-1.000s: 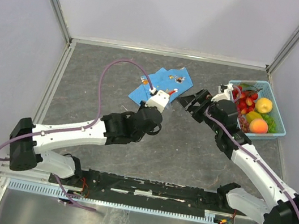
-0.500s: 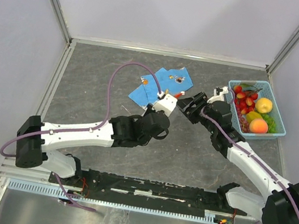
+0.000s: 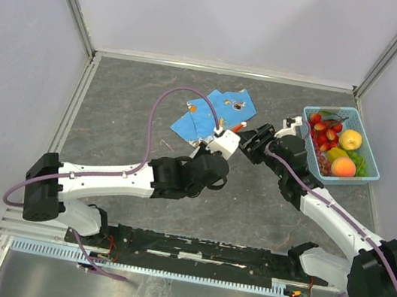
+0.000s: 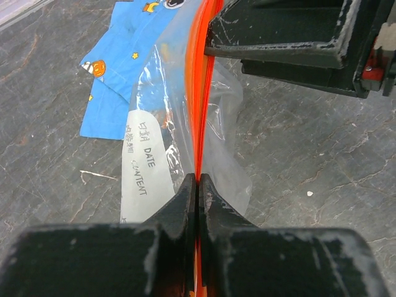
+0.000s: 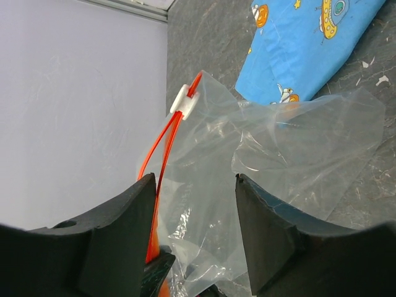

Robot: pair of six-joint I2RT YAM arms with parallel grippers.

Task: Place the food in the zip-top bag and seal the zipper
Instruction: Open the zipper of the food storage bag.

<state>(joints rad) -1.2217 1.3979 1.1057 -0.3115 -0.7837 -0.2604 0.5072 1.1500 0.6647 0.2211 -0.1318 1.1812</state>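
Note:
Both pieces of the bag's red-orange zipper are pinched in my left gripper; it should open, taking only the piece on the label's side (image 4: 192, 93).
The clear zip-top bag (image 4: 145, 167) hangs by its red-orange zipper (image 4: 199, 111), and my left gripper (image 4: 198, 180) is shut on that strip. In the top view the left gripper (image 3: 224, 139) meets my right gripper (image 3: 250, 137) mid-table. The right gripper (image 5: 195, 185) is open, one finger on each side of the bag's film (image 5: 210, 204); the zipper (image 5: 154, 167) runs past its left finger, with the white slider (image 5: 185, 102) above. The food (image 3: 336, 145), strawberries, a lemon, an orange and grapes, lies in the light-blue basket (image 3: 340, 111) at the right.
A blue patterned cloth (image 3: 216, 112) lies flat on the grey table just behind the bag, seen also under the bag (image 4: 117, 80). White walls stand at the left, back and right. The basket sits against the right wall.
My left arm carried the bag right, up to the right gripper. The right gripper shifted slightly left, its jaws narrowing around the bag's film.

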